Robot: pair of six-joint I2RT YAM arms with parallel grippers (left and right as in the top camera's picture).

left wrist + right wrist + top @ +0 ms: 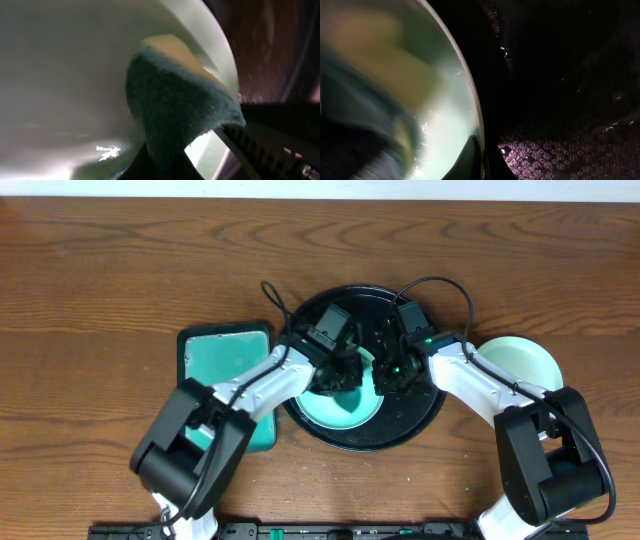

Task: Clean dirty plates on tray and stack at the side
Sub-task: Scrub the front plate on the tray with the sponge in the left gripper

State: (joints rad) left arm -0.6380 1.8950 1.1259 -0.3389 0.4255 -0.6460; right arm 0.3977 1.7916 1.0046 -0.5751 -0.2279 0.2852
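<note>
My left gripper is going to let go of the green and yellow sponge around the middle of the teal rectangular tray (225, 397).
A plain pale mint plate lies on the black round tray (425, 415). My left gripper (335, 368) is shut on a dark green sponge with a yellow back (175, 105) and presses it on the plate's face (65, 75). My right gripper (390, 372) is shut on that plate's right rim; one finger lies inside the rim and one outside (482, 155). The plate (445, 125) and the wet tray floor (560, 75) show in the right wrist view. A second, clean-looking plate (520, 365) sits on the wood to the right of the tray. A third plate is not in view.
A teal rectangular tray with a dark rim (225, 355) lies left of the black tray, partly under my left arm. Brown wood tabletop (100, 280) surrounds everything. Both arms' cables loop over the back of the black tray.
</note>
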